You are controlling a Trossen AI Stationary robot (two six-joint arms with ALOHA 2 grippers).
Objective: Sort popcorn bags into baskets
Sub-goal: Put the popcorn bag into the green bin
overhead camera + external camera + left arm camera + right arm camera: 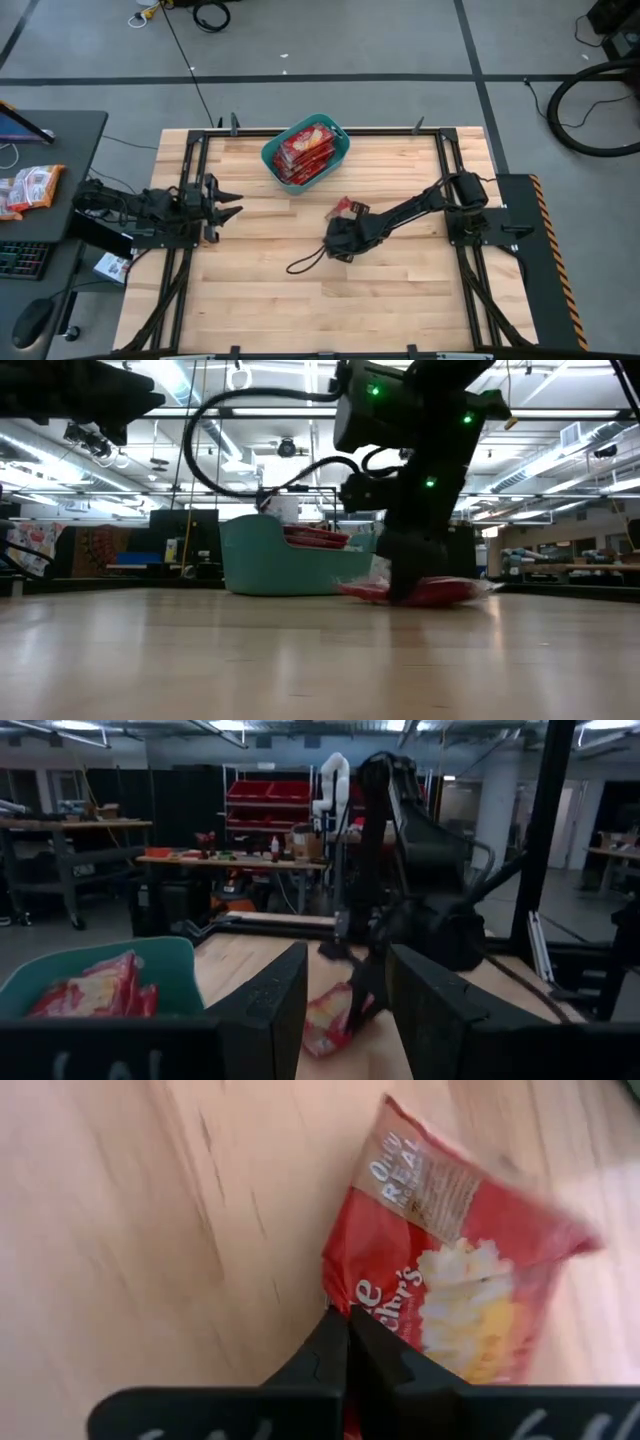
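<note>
The robot's right gripper should release the popcorn bag, still lying flat on the wooden table, at the far side of the red bags [299, 140] inside the teal basket.
One red popcorn bag [350, 209] with a cream-yellow picture lies flat on the wooden table, right of the middle. My right gripper [347, 219] is down at its near edge, shut on it [347, 1325]. The teal basket [270, 152] stands at the table's far edge, with several red bags [306, 150] lying inside. My left gripper [228, 205] waits open above the table's left side, pointing right; its wrist view shows the basket [170, 960] and the bag [328, 1018] beyond its fingers. My right gripper pinches the popcorn bag between its two fingers at one long edge [335, 1280], about midway along it. The fingers come slanting down from the table's right side. The bag [450, 591] lies flat on the table.
A black cable loop [305, 262] sticks out in the air from my right gripper. Black frame rails [190, 150] run along the table's left and right sides. A side desk to the left holds orange-and-white packets [30, 188], a keyboard and a mouse.
</note>
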